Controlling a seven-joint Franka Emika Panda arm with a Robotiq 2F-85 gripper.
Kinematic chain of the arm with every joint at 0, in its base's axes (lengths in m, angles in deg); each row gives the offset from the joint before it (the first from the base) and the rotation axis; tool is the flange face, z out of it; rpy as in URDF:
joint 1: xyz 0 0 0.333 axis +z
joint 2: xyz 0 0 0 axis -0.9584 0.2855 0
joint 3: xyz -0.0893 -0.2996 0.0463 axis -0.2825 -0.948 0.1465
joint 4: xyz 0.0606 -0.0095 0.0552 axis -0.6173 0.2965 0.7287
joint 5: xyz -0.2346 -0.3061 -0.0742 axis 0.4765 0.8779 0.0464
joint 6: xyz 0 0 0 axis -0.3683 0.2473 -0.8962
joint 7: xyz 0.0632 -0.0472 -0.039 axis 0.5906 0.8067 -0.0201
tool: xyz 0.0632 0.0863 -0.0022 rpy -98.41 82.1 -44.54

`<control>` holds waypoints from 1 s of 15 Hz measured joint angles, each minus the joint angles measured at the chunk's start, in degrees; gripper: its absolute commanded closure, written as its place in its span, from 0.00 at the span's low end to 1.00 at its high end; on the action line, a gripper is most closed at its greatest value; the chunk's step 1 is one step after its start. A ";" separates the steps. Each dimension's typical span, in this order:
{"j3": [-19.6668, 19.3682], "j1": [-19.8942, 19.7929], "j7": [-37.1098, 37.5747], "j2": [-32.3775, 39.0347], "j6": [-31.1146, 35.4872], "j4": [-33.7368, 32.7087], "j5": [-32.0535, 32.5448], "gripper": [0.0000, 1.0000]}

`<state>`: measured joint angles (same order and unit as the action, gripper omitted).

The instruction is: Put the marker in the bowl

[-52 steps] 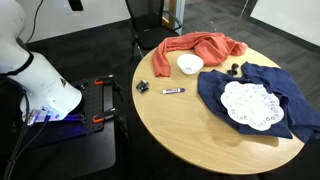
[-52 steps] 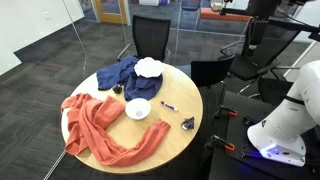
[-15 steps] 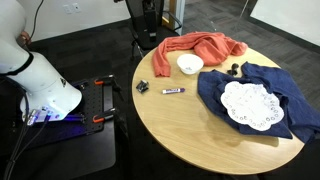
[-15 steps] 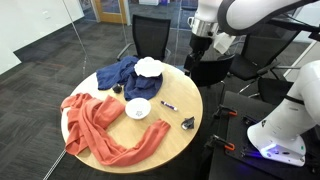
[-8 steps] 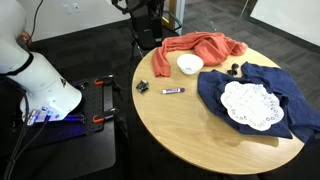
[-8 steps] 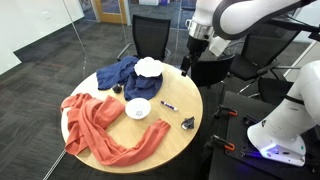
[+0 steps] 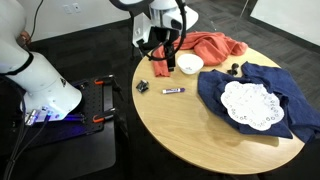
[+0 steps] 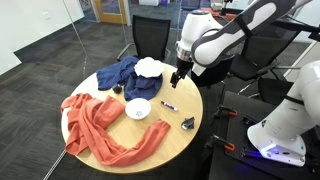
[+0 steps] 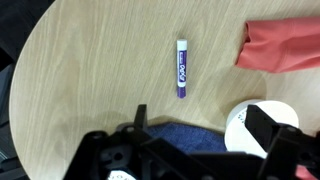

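Note:
I should next lower my gripper to the marker and close it on its purple body (image 7: 177, 90) (image 9: 181, 78), on the half away from the white end.
The marker (image 7: 173, 91), dark purple with a white part, lies flat on the round wooden table (image 7: 190, 135); it also shows in the other exterior view (image 8: 168, 105) and in the wrist view (image 9: 182, 68). The small white bowl (image 7: 190, 64) stands beside the orange cloth (image 7: 205, 45) and shows in an exterior view (image 8: 138, 108). In the wrist view its rim (image 9: 243, 122) is partly hidden by a finger. My gripper (image 7: 159, 66) (image 8: 176, 78) hangs open and empty above the table, close to the marker and bowl. Its fingers (image 9: 205, 140) are spread wide.
A small dark lumpy object (image 7: 142, 87) lies near the table edge. A blue cloth (image 7: 285, 95) carries a white lace doily (image 7: 252, 104). A black office chair (image 8: 150, 38) stands behind the table. A black cart (image 7: 95, 100) stands beside it.
The arm has swung in from beyond the table and come down, so the gripper now hangs low over the table near the marker. The marker and bowl have not moved.

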<state>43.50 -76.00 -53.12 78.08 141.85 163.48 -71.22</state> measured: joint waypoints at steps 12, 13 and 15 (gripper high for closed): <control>0.76 0.53 0.86 23.71 7.37 -11.27 -0.20 0.00; 0.76 0.53 0.86 25.17 7.37 -12.38 -0.21 0.00; 0.76 0.51 0.86 27.84 7.36 -14.36 -0.28 0.00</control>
<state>44.26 -75.49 -52.27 105.92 149.21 149.12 -71.50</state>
